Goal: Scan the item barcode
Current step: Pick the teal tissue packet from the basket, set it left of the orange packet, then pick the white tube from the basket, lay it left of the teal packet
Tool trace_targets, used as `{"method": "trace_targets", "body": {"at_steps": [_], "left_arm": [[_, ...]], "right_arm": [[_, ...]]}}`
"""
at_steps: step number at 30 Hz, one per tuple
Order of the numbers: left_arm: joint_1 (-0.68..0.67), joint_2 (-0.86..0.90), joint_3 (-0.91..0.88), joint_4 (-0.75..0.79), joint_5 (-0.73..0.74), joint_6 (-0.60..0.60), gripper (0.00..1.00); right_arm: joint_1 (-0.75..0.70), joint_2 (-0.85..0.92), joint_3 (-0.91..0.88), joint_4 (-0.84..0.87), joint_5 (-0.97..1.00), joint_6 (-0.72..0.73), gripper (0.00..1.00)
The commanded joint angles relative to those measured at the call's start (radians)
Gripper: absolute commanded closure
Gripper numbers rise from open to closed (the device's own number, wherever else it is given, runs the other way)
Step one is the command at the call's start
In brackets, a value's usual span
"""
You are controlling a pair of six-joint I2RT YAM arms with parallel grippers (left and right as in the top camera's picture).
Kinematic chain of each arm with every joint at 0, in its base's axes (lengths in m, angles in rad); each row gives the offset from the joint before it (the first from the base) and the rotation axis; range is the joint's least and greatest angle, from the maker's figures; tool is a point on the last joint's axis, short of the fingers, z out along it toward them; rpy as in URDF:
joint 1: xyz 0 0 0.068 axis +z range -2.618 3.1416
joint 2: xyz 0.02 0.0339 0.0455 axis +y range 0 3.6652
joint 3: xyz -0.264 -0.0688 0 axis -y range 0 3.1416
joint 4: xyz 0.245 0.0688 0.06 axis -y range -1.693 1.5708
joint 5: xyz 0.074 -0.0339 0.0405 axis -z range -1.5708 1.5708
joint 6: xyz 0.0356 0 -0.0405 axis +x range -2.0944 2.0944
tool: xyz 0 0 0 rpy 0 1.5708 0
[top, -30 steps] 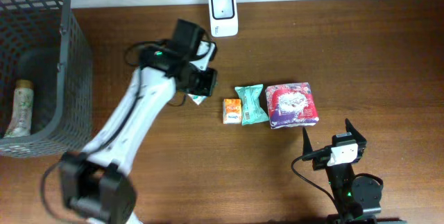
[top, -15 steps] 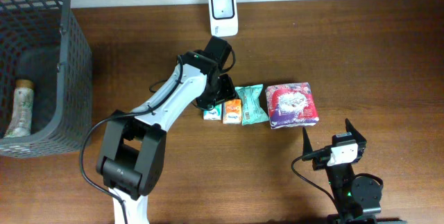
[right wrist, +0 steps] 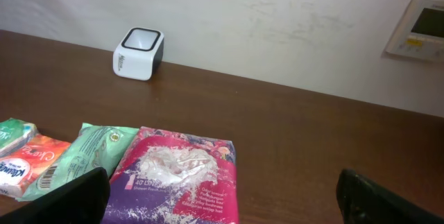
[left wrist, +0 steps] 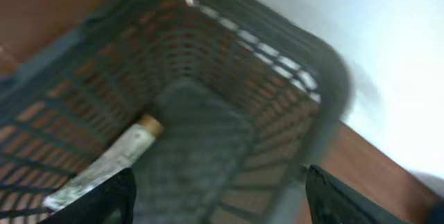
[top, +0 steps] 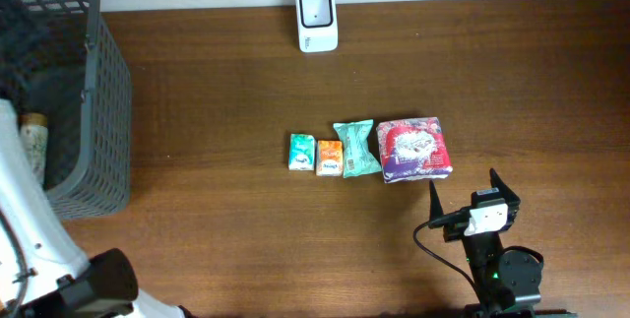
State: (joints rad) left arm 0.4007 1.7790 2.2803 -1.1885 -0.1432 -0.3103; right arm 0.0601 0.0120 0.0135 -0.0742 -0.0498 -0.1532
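Note:
The pale bottle is lying along the side of the basket, outside the fingers of my left gripper, so next I shift that gripper over and pinch the bottle's body (top: 34,147) before lifting.
The white barcode scanner (top: 317,7) stands at the table's back edge and also shows in the right wrist view (right wrist: 138,54). In a row mid-table lie a small green-white packet (top: 301,152), an orange packet (top: 329,158), a green packet (top: 356,149) and a purple-pink pack (top: 414,149). My left gripper (left wrist: 218,196) hangs open over the grey basket (left wrist: 277,64), nothing between its fingers. A pale bottle (left wrist: 111,161) lies inside the basket. My right gripper (top: 463,185) stands open just in front of the purple-pink pack (right wrist: 180,175), holding nothing.
The grey basket (top: 98,92) fills the table's left end, and the bottle (top: 33,151) lies along its floor. My white left arm (top: 25,220) rises at the left edge, partly covering the basket. A wall panel (right wrist: 420,26) hangs behind.
My left gripper set the small green-white packet down at the left end of the row, opened, and swung far left over the basket. The right arm has not moved.

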Motion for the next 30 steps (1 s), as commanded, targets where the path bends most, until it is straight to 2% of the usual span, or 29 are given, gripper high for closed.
{"method": "trace_targets", "body": {"at_steps": [1, 2, 3, 5, 7, 8, 10, 13, 16, 19, 20, 21, 22, 23, 24, 25, 27, 28, 30], "left_arm": [[0.116, 0.109, -0.002, -0.008, -0.004, 0.071, 0.34], [0.128, 0.16, -0.002, -0.001, -0.008, 0.158, 0.31], [0.135, 0.233, -0.002, 0.001, -0.069, 0.201, 0.34], [0.139, 0.33, -0.002, 0.008, -0.112, 0.201, 0.41], [0.139, 0.425, -0.002, 0.01, -0.143, 0.222, 0.33], [0.14, 0.475, -0.002, 0.009, -0.228, 0.222, 0.33], [0.158, 0.549, -0.004, 0.01, -0.265, 0.29, 0.35], [0.18, 0.579, -0.029, 0.02, -0.266, 0.385, 0.34], [0.18, 0.579, -0.037, -0.003, -0.266, 0.388, 0.34], [0.181, 0.579, -0.123, 0.022, -0.266, 0.43, 0.34], [0.181, 0.579, -0.144, 0.036, -0.266, 0.433, 0.36], [0.181, 0.579, -0.157, 0.051, -0.266, 0.433, 0.5], [0.181, 0.579, -0.157, 0.059, -0.266, 0.433, 0.58], [0.181, 0.577, -0.155, 0.059, -0.266, 0.433, 0.63], [0.181, 0.577, -0.155, 0.053, -0.266, 0.432, 0.64], [0.183, 0.577, -0.155, 0.05, -0.266, 0.433, 0.58], [0.195, 0.578, -0.155, 0.055, -0.291, 0.432, 0.57], [0.206, 0.579, -0.156, 0.057, -0.263, 0.433, 0.56], [0.239, 0.579, -0.192, 0.082, -0.167, 0.433, 0.46]], "right_arm": [[0.005, -0.006, -0.008, -0.001, 0.002, 0.011, 0.01], [0.005, -0.006, -0.008, -0.001, 0.002, 0.011, 0.01], [0.005, -0.006, -0.008, -0.001, 0.002, 0.011, 0.01], [0.005, -0.006, -0.008, -0.001, 0.002, 0.011, 0.01], [0.005, -0.006, -0.008, -0.001, 0.002, 0.011, 0.01], [0.005, -0.006, -0.008, -0.001, 0.002, 0.011, 0.01], [0.005, -0.006, -0.008, -0.001, 0.002, 0.011, 0.01], [0.005, -0.006, -0.008, -0.001, 0.002, 0.011, 0.01], [0.005, -0.006, -0.008, -0.001, 0.002, 0.011, 0.01], [0.005, -0.006, -0.008, -0.001, 0.002, 0.011, 0.01], [0.005, -0.006, -0.008, -0.001, 0.002, 0.011, 0.01], [0.005, -0.006, -0.008, -0.001, 0.002, 0.011, 0.01], [0.005, -0.006, -0.008, -0.001, 0.002, 0.011, 0.01], [0.005, -0.006, -0.008, -0.001, 0.002, 0.011, 0.01], [0.005, -0.006, -0.008, -0.001, 0.002, 0.011, 0.01], [0.005, -0.006, -0.008, -0.001, 0.002, 0.011, 0.01], [0.005, -0.006, -0.008, -0.001, 0.002, 0.011, 0.01], [0.005, -0.006, -0.008, -0.001, 0.002, 0.011, 0.01], [0.005, -0.006, -0.008, -0.001, 0.002, 0.011, 0.01]]}}
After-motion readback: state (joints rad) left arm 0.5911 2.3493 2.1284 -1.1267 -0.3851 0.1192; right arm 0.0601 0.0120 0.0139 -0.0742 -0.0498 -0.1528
